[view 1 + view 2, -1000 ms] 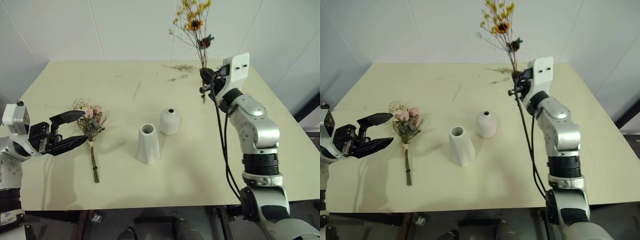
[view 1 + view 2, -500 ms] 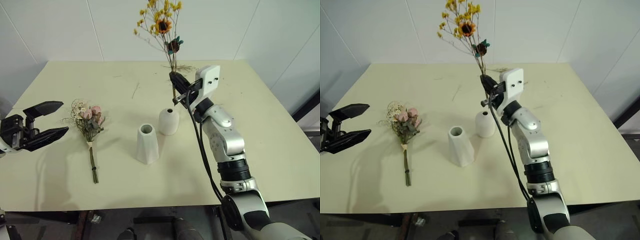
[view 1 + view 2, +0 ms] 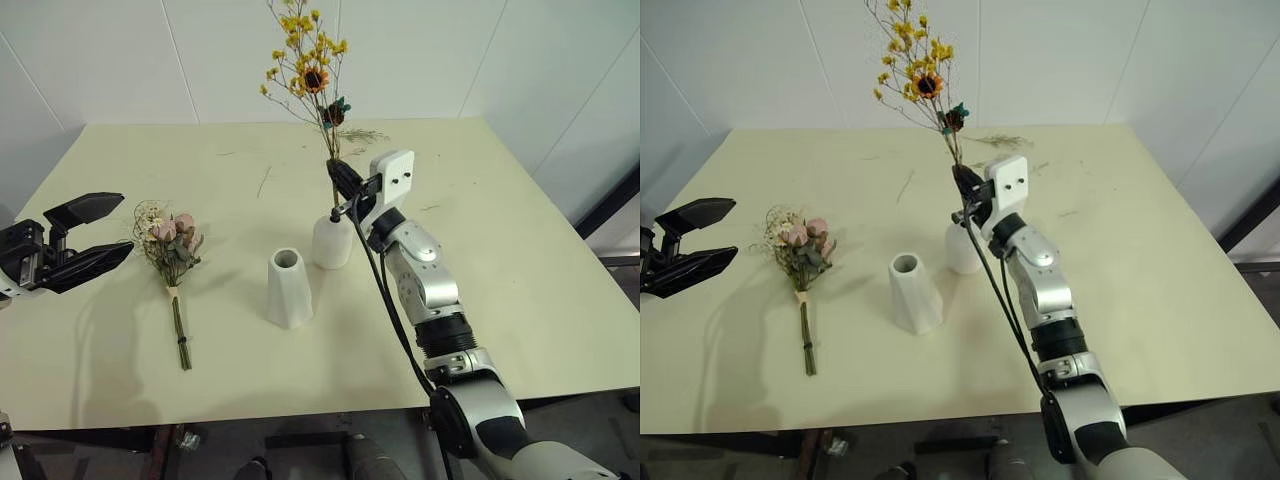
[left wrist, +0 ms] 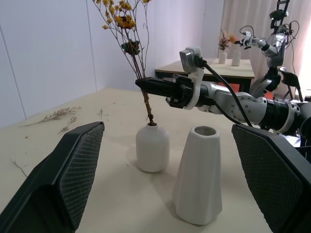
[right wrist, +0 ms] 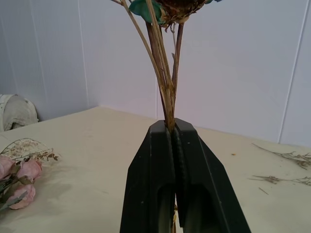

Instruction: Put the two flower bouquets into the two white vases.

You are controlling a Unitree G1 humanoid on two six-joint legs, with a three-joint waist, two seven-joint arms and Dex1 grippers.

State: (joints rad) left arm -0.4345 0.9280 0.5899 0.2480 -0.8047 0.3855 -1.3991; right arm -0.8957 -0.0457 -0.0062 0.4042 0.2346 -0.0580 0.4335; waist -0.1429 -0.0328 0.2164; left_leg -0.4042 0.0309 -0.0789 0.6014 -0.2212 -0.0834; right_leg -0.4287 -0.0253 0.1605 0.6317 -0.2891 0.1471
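Note:
My right gripper will let go of the yellow-flower bouquet in the narrow opening of the shorter rounded white vase [image 3: 332, 221].
My right gripper [image 3: 340, 178] is shut on the brown stems of the yellow-flower bouquet [image 3: 305, 60], which it holds upright. The stems' lower ends reach the narrow mouth of the shorter rounded white vase [image 3: 330, 240], as the left wrist view shows at the vase [image 4: 152, 148]. The taller faceted white vase [image 3: 288, 290] stands empty in front of it, to the left. The pink-rose bouquet [image 3: 170, 245] lies flat on the table [image 3: 500, 260] further left. My left gripper [image 3: 122, 226] hangs open just left of that bouquet, apart from it.
Loose dried twigs [image 3: 360, 135] lie near the table's far edge, and a single one [image 3: 265, 180] lies further left. Behind the table is a white wall. In the left wrist view another robot [image 4: 272, 39] stands at a far table with vases.
My right gripper carried the yellow bouquet left and down, from the back right to over the rounded vase. My left gripper drew back a little from the pink bouquet. The camera view shifted too.

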